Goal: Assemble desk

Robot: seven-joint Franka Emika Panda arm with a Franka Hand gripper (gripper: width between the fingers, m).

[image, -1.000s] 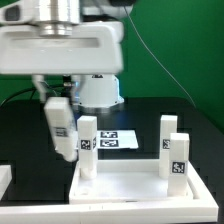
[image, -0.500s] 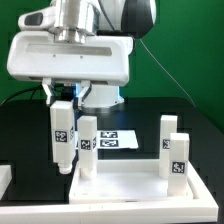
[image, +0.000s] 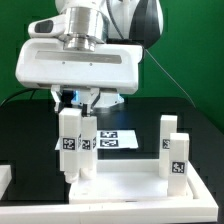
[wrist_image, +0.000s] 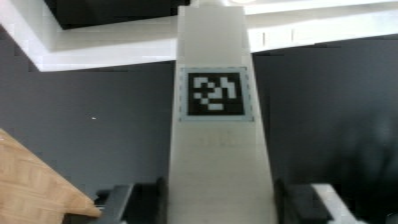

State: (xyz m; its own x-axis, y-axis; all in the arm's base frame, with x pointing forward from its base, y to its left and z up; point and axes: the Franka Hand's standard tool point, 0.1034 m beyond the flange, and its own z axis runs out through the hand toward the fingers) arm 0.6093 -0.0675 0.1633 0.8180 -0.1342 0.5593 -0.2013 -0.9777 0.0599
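Next, I release the held leg post upright on the white top panel's empty front corner (image: 81, 191).
The desk's white top panel (image: 130, 186) lies flat at the front. Three white leg posts stand on it: one near its left (image: 89, 150) and two at its right (image: 168, 140) (image: 180, 158). My gripper (image: 72, 106) is shut on a fourth leg post (image: 69, 146). It holds the post upright, close beside the left standing post, with its lower end at the panel's left corner. In the wrist view the held post (wrist_image: 217, 120) with its tag runs out from between the fingers (wrist_image: 121, 200) toward the panel (wrist_image: 107, 45).
The marker board (image: 112, 140) lies on the black table behind the panel. A green backdrop stands at the back. A white object's edge (image: 4, 180) shows at the exterior view's far left. A tan surface (wrist_image: 27, 185) shows in a corner of the wrist view.
The gripper has carried the leg post toward the exterior view's right and lower. The post has gone from tilted to upright and now sits close beside the left standing post.
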